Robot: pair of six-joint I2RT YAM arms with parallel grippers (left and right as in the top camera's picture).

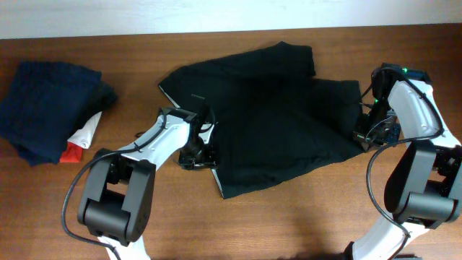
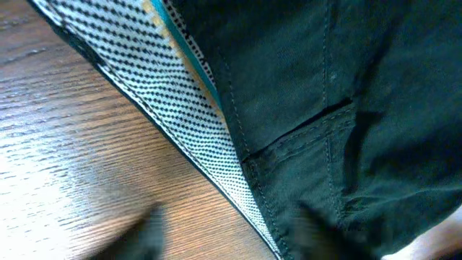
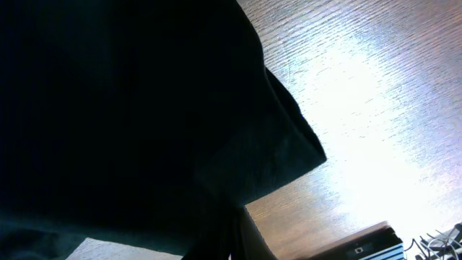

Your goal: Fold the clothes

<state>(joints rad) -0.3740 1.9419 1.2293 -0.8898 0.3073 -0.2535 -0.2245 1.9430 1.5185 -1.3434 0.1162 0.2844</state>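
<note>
Next, I grip the mesh edge farther up (image 2: 170, 92) and pull the black garment square before folding, as its white mesh edge runs slanted under my left gripper.
The clothes (image 1: 281, 130) are a large black garment lying spread and rumpled mid-table. My left gripper (image 1: 196, 152) is low at its left edge. In the left wrist view the gripper (image 2: 227, 235) is open, one blurred finger over bare wood and the other over the black fabric (image 2: 346, 108), straddling the white mesh edge trim (image 2: 144, 72). My right gripper (image 1: 364, 136) is at the garment's right edge. In the right wrist view the black fabric (image 3: 130, 108) fills most of the frame and gathers into the gripper (image 3: 234, 242), which looks shut on it.
A stack of folded navy-blue garments (image 1: 50, 108) lies at the far left, with a small white-and-red folded piece (image 1: 81, 139) against its right side. The wooden table (image 1: 289, 224) runs to a pale wall along the back edge.
</note>
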